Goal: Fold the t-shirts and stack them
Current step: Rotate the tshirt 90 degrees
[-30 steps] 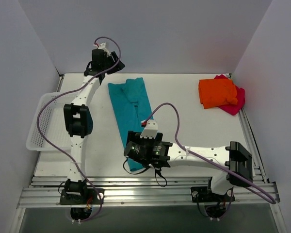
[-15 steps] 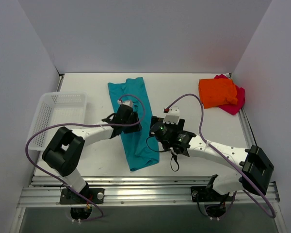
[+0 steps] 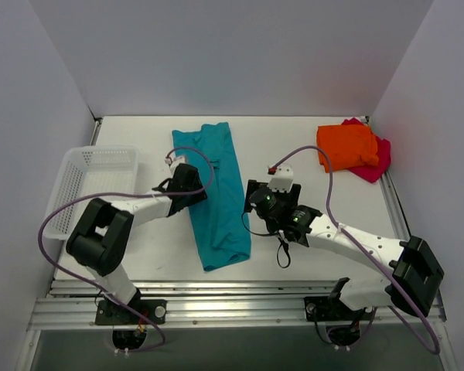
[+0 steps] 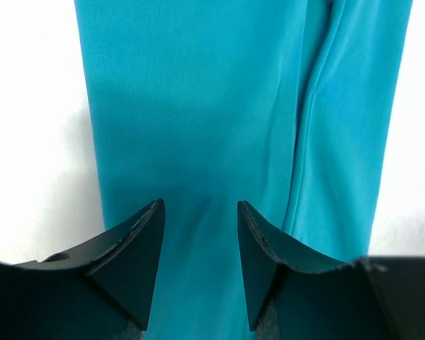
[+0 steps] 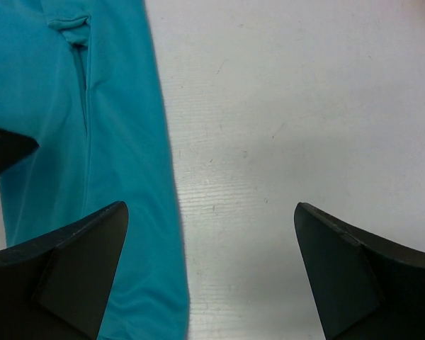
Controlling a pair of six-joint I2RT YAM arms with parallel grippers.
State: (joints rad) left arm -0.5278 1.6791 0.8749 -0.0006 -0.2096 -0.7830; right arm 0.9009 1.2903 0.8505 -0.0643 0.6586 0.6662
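The robot's right gripper needs to close on the front corner (image 3: 247,256) of the teal t-shirt, at the near end of the strip, on the side away from the basket.
The teal t-shirt (image 3: 216,193) lies folded into a long narrow strip running from the back of the table toward the front. My left gripper (image 3: 196,193) sits low over the strip's left edge, open, with flat teal cloth (image 4: 198,106) showing in the gap between its fingers (image 4: 138,244). My right gripper (image 3: 252,201) hovers at the strip's right edge, open wide, one finger (image 5: 85,248) above the teal cloth (image 5: 92,142) and the other above bare table. The orange t-shirt (image 3: 345,147) lies folded on the magenta one (image 3: 377,161) at the back right.
A white mesh basket (image 3: 83,185) stands at the table's left edge. Grey walls close in the back and both sides. The right arm's purple cable (image 3: 325,166) loops over the table between the teal strip and the orange pile.
The left arm swung from the back wall down to the teal strip's left edge and its jaws narrowed somewhat. The right gripper moved from the strip's near end to its right edge.
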